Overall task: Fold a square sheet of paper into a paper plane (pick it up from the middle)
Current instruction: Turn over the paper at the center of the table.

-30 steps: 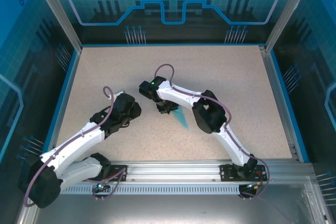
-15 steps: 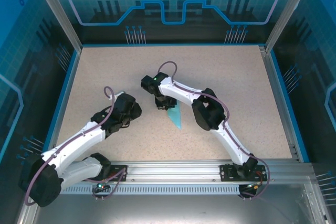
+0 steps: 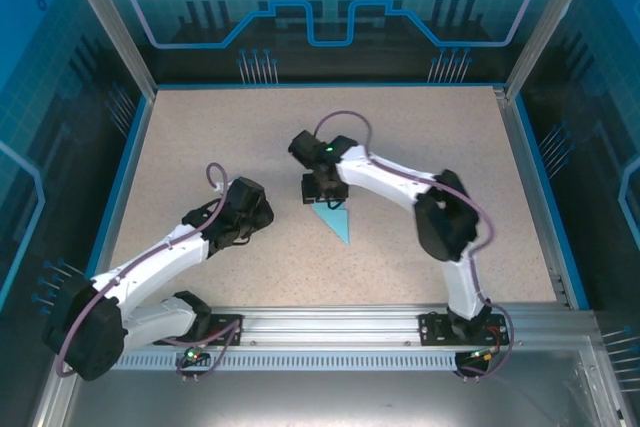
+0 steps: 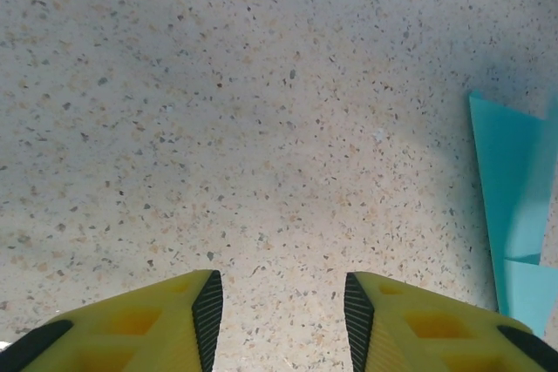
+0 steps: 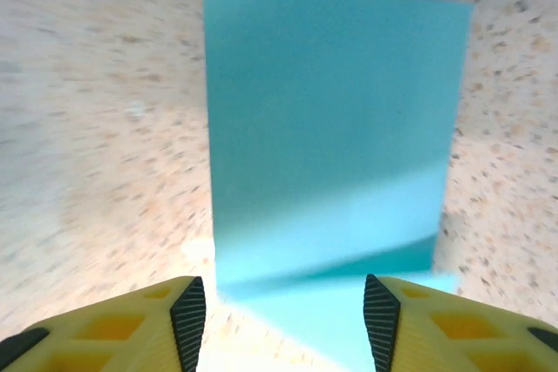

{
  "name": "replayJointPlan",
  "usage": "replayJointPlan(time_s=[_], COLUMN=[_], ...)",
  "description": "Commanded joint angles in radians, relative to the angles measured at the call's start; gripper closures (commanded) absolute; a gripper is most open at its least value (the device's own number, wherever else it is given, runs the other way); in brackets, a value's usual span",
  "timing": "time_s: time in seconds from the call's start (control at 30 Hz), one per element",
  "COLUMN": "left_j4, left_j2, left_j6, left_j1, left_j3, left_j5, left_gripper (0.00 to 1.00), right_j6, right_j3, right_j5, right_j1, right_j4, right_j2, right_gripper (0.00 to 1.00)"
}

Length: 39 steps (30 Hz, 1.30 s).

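The pointed flap's edge is sticking up from the paper's square end, so my right gripper needs to pinch the flap's side corner (image 5: 446, 282) while my left gripper holds the paper's opposite edge steady.
The square sheet of paper (image 3: 333, 220) is folded into a light-cyan shape with a square part and a pointed triangular end, and lies on the speckled table, its tip toward the near edge. My right gripper (image 3: 322, 194) hangs just over the paper's wide end. In the right wrist view its yellow fingers (image 5: 179, 320) stand open over the folded paper (image 5: 331, 128), holding nothing. My left gripper (image 3: 263, 217) is to the left of the paper, apart from it. In the left wrist view the left gripper (image 4: 283, 315) is open over bare table, with the paper's edge (image 4: 514, 189) at the far right.
The speckled table (image 3: 220, 137) has a blue rim and blue-and-black patterned enclosure walls on three sides. An aluminium rail (image 3: 330, 322) with both arm bases runs along the near edge.
My right gripper has opened and let go of the paper, which now lies flat on the table. The right arm's elbow has swung right. The left arm has edged slightly forward.
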Motion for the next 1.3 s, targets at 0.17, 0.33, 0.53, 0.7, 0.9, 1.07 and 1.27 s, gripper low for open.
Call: replayJointPlan(time_s=[0.17,0.33,0.53,0.7,0.9,1.07,1.27], left_j4=[0.027,0.052,0.071,0.094,0.085,0.118,0.135], left_j2=[0.082,0.175,0.305,0.377,0.43,0.456,0.468], left_j6=[0.033,0.052,0.048,0.026,0.013,-0.009,-0.013], left_j1=[0.012,0.012,0.012,0.013,0.014,0.015,0.015], left_j3=[0.068,0.104,0.162,0.195,0.241,0.248,0.253], left_j5=[0.1,0.192,0.295,0.347,0.383,0.411,0.422], left_gripper=[0.53,0.53,0.57,0.59,0.6,0.61,0.61], right_j6=[-0.015,0.008,0.032,0.008,-0.029,-0.051,-0.064], right_j3=[-0.398,-0.542,-0.603,-0.601,-0.567,-0.548,-0.556], right_j5=[-0.289,-0.439,-0.529,-0.622,-0.605,-0.609,-0.599], right_j1=[-0.167,-0.249,-0.279,-0.279,-0.286,-0.289,-0.303], right_j4=[0.432,0.556,0.626,0.679,0.61,0.564,0.56], right_j2=[-0.278,-0.304,-0.274,-0.229,-0.167,-0.113,-0.106], right_gripper=[0.36,0.3,0.36,0.77,1.0,1.0,1.0])
